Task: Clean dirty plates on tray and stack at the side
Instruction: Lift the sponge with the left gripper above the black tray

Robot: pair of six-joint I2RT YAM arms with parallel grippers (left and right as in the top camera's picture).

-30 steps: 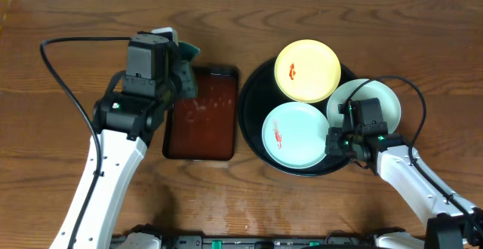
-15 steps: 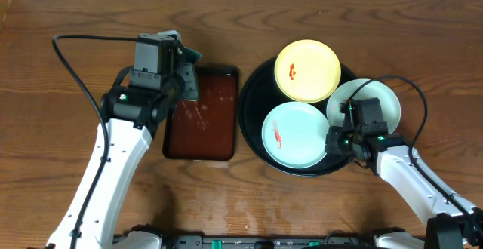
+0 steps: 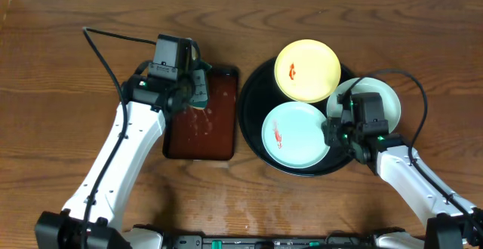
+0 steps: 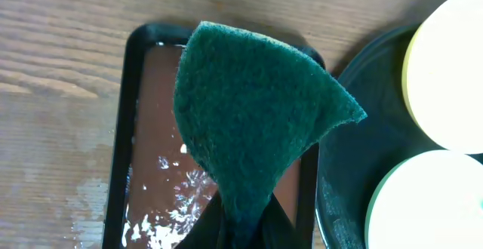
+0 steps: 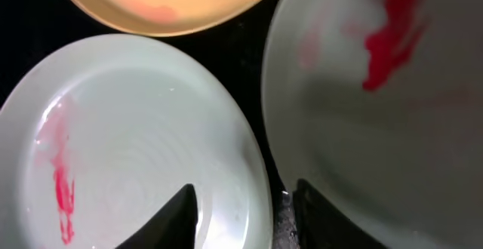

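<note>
The front plate lies loose and the robot's right gripper is open around its rim, so next the right gripper grips that plate's rim (image 5: 269, 217) firmly before the left gripper scrubs.
Three plates lie on the round black tray (image 3: 255, 90): a pale yellow plate (image 3: 307, 69) at the back, a mint-white plate (image 3: 294, 134) in front, and a second mint-white plate (image 3: 381, 102) at the right rim. Each bears a red smear. My left gripper (image 3: 198, 89) is shut on a dark green scouring pad (image 4: 249, 121) and holds it above the brown rectangular tray (image 3: 200, 128). My right gripper (image 5: 245, 219) is open, its fingers either side of the front plate's right rim (image 5: 136, 143), with the right plate (image 5: 377, 128) beside it.
The brown rectangular tray (image 4: 162, 181) holds white foam specks and sits just left of the black tray (image 4: 355, 166). Bare wood-grain tabletop (image 3: 60, 90) lies at the left and along the front. Cables trail from both arms.
My left arm has lowered and swung slightly to the right, carrying the green pad down toward the brown tray. My right gripper has shifted slightly toward the plates.
</note>
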